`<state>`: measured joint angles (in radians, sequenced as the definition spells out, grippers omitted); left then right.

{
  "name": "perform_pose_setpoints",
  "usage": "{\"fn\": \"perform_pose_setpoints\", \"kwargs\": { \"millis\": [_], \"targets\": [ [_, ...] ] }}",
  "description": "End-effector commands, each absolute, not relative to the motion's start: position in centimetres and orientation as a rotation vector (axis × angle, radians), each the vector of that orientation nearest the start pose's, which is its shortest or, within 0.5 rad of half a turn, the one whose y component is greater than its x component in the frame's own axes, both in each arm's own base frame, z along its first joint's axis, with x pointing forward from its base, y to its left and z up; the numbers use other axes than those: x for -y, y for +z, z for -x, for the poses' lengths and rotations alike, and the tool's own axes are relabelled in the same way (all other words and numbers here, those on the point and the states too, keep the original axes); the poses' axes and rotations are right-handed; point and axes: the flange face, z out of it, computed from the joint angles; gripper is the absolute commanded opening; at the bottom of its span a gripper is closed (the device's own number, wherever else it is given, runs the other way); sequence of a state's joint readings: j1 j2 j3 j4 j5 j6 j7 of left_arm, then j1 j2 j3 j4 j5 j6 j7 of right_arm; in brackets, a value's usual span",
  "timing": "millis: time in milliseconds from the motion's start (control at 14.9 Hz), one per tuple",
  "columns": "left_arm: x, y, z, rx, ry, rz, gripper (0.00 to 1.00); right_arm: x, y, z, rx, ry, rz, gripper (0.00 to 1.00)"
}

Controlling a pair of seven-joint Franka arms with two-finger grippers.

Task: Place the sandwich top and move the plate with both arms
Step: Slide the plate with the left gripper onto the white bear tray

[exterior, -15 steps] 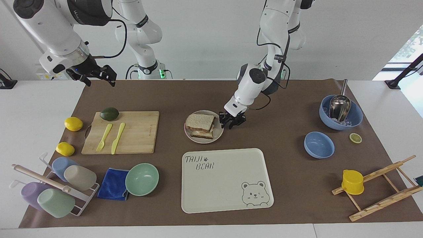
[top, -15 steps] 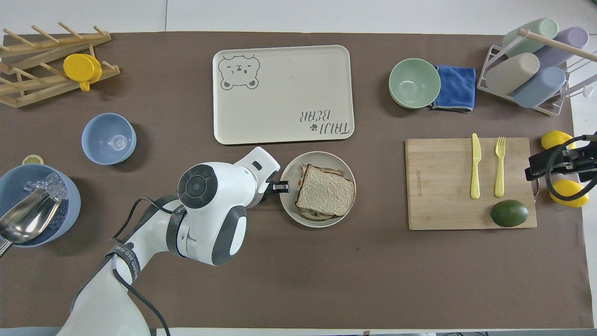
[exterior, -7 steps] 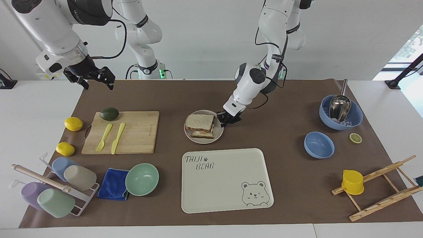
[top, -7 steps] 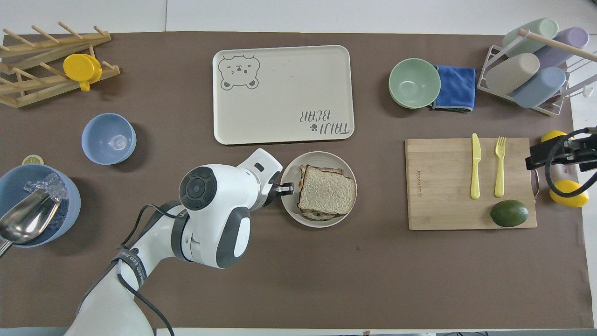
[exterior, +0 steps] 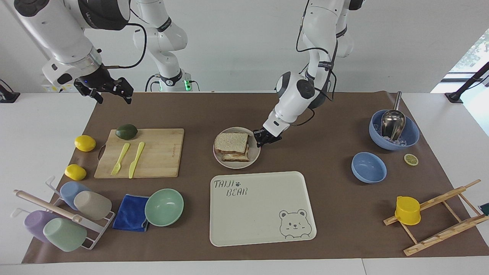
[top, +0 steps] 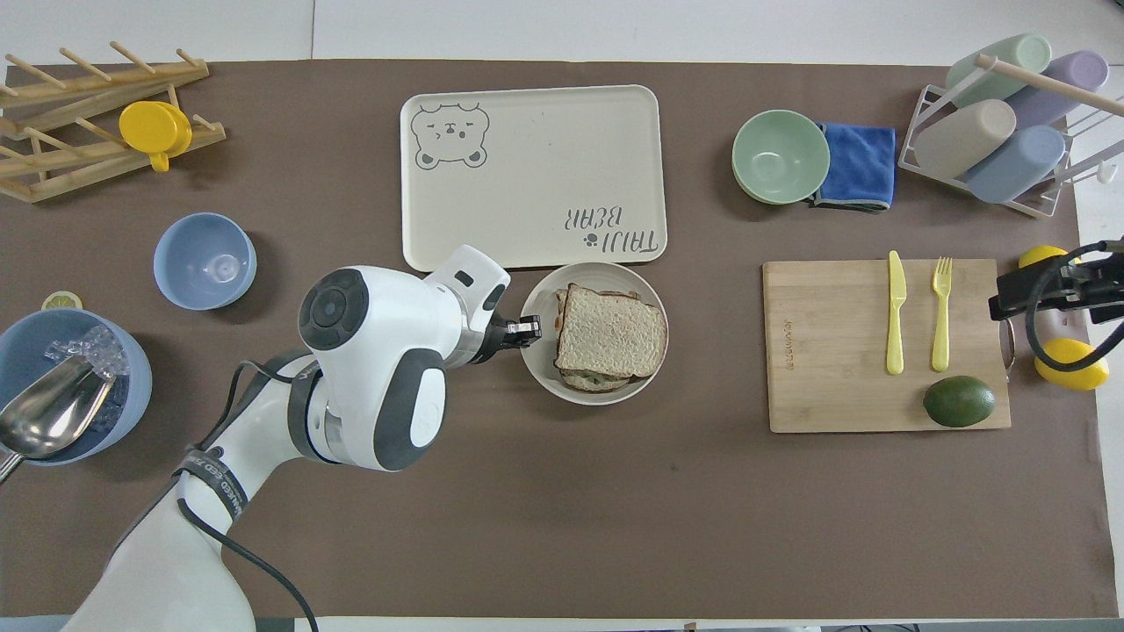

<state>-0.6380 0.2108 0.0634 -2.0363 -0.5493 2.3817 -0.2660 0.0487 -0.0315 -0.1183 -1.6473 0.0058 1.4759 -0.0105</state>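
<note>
My left gripper should set the plate free on the cream bear tray (top: 510, 162), between the bear drawing and the lettering.
The sandwich top (exterior: 231, 140) (top: 612, 330), a pale bread slice with a brown crust, lies on the stacked sandwich on the small round plate (exterior: 255, 154) (top: 537, 362). My left gripper (exterior: 261, 138) (top: 529, 327) is shut on the plate's rim, on the side toward the left arm's end of the table. In the overhead view the plate's rim reaches the bear tray's edge. My right gripper (exterior: 109, 93) (top: 998, 306) hangs open and empty in the air near the lemons (top: 1069, 363), waiting.
The cream bear tray (exterior: 263, 214) (top: 527, 149) lies just farther from the robots than the plate. A wooden cutting board (exterior: 160, 152) carries an avocado, fork and knife. A mint bowl (exterior: 164, 207), blue cloth, cup rack, two blue bowls (exterior: 368, 167) and a wooden rack stand around.
The left gripper closed on the plate's rim, and the plate with the sandwich shifted away from the robots toward the tray. The right gripper barely moved.
</note>
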Motion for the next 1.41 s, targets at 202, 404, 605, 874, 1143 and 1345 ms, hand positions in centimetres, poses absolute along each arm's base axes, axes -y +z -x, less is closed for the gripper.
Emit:
{"fn": "perform_pose_setpoints", "kwargs": {
  "millis": [202, 404, 605, 874, 1143, 1345],
  "targets": [
    [28.1, 42.1, -60.2, 0.34, -0.023, 3.622, 0.0, 3.9, 59.9, -52.5, -0.111, 0.21, 3.111, 1.0],
    [26.6, 40.4, -66.0, 0.37, -0.001, 3.604, 0.0, 3.9, 59.9, -52.5, -0.111, 0.21, 3.111, 1.0],
    [24.7, 37.4, -69.2, 0.43, -0.033, 3.569, 0.0, 3.9, 59.9, -52.5, -0.111, 0.21, 3.111, 1.0],
    [24.5, 34.6, -70.5, 0.484, -0.147, 3.548, 0.0, 3.9, 59.9, -52.5, -0.111, 0.21, 3.111, 1.0],
    [25.2, 32.5, -69.3, 0.493, -0.181, 3.525, 0.0, 3.9, 60.0, -52.4, -0.111, 0.207, 3.111, 1.0],
    [25.1, 32.1, -68.9, 0.491, -0.183, 3.516, 0.0, 3.9, 59.9, -52.5, -0.111, 0.21, 3.111, 1.0]
  ]
}}
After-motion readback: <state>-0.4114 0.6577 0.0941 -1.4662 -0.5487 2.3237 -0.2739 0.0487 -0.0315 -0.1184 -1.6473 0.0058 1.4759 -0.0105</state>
